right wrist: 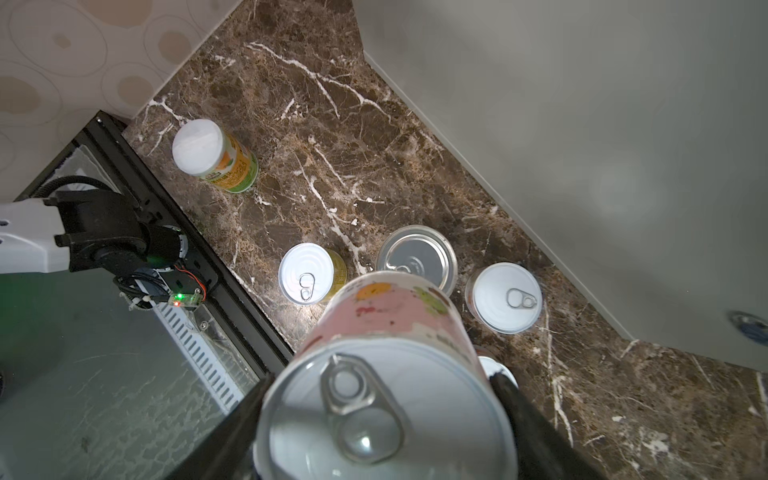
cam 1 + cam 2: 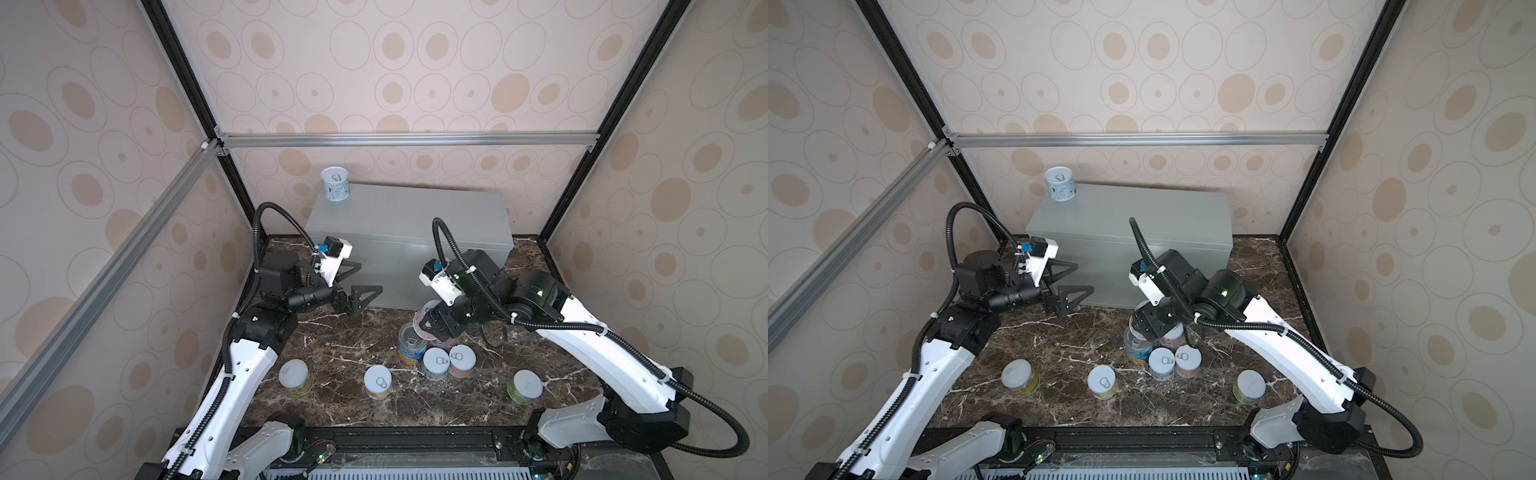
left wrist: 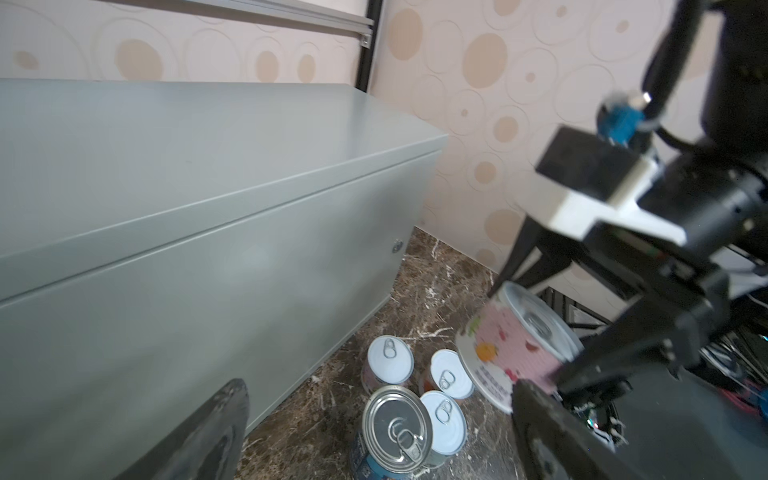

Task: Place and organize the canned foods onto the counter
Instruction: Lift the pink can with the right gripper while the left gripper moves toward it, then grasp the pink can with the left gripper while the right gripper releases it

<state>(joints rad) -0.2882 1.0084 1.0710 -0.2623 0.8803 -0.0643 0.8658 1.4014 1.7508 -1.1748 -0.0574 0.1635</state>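
Next, my left gripper grips the pink can on the lower body (image 2: 421, 325) (image 3: 486, 357), away from its pull tab, while my right gripper still holds it.
The counter (image 2: 407, 216) is a grey metal box at the back, and one pale blue can (image 2: 336, 183) stands on its far left corner. My right gripper (image 1: 382, 424) is shut on a pink can (image 1: 386, 324), held tilted just above a cluster of cans in front of the counter; the left wrist view shows that pink can (image 3: 511, 345) between the black fingers. In the cluster stand the taller blue soup can (image 2: 409, 345) and three short cans (image 2: 435, 362) (image 2: 461, 360). My left gripper (image 2: 370, 276) hangs open and empty before the counter's front face.
Three more short cans stand apart near the front of the brown marble top: one left (image 2: 296, 376), one middle (image 2: 377, 381), one right (image 2: 524, 386). Patterned walls and black frame posts close in the sides and back. A black rail (image 2: 415, 436) runs along the front edge.
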